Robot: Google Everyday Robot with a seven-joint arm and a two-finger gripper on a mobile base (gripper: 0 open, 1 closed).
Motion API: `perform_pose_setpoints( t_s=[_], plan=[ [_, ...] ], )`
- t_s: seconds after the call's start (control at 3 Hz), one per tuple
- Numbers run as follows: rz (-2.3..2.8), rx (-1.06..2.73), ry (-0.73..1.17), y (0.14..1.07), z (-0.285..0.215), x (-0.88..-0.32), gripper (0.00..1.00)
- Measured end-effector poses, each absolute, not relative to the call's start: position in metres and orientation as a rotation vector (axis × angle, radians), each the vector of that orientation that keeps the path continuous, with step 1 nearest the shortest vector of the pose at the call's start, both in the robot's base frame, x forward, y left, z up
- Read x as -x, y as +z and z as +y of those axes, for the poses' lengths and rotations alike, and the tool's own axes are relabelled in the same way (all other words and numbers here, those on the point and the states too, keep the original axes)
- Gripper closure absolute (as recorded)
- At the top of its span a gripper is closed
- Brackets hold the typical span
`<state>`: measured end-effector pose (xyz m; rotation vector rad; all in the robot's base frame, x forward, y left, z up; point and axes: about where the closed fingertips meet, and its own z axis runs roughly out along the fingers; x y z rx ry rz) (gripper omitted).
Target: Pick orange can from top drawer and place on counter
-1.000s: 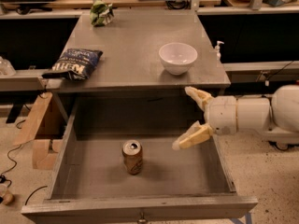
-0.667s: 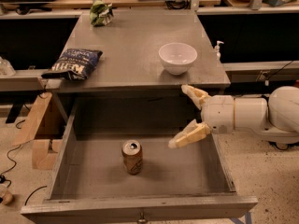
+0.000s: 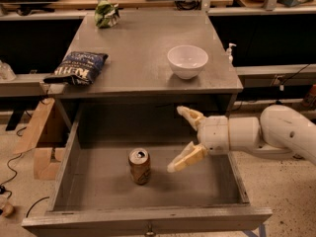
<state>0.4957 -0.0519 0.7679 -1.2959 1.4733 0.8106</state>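
I move my gripper to the orange can's body [image 3: 140, 169] in the open top drawer next and close it there, with its fingers around the sides.
The orange can [image 3: 139, 166] stands upright on the grey floor of the open top drawer [image 3: 98, 191], left of centre. My gripper [image 3: 176, 139] reaches in from the right over the drawer, its two tan fingers [image 3: 186, 157] spread wide apart and empty. It is a short way right of the can and a little above it, not touching it. The counter [image 3: 143, 53] lies above and behind the drawer.
On the counter are a white bowl [image 3: 187, 61] at the right, a dark blue chip bag [image 3: 76, 67] at the left edge and a green bag [image 3: 106, 14] at the back. A small knob [image 3: 149, 228] is on the drawer front. A cardboard piece [image 3: 40, 132] stands on the floor to the left.
My gripper has moved left, further over the drawer and closer to the can, staying open. The can has not moved.
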Motion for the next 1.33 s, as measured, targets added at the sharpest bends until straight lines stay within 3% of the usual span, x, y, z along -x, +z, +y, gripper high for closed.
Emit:
perform_pose_setpoints(
  t_s=[0.67,1.0,1.33],
  plan=[
    [1.437,1.444,1.008,0.662,0.022,-0.483,0.00],
    [1.409,1.485,1.059,0.642,0.050,-0.472,0.18],
    [1.380,1.469,1.121,0.649,0.073,-0.466,0.41]
  ],
)
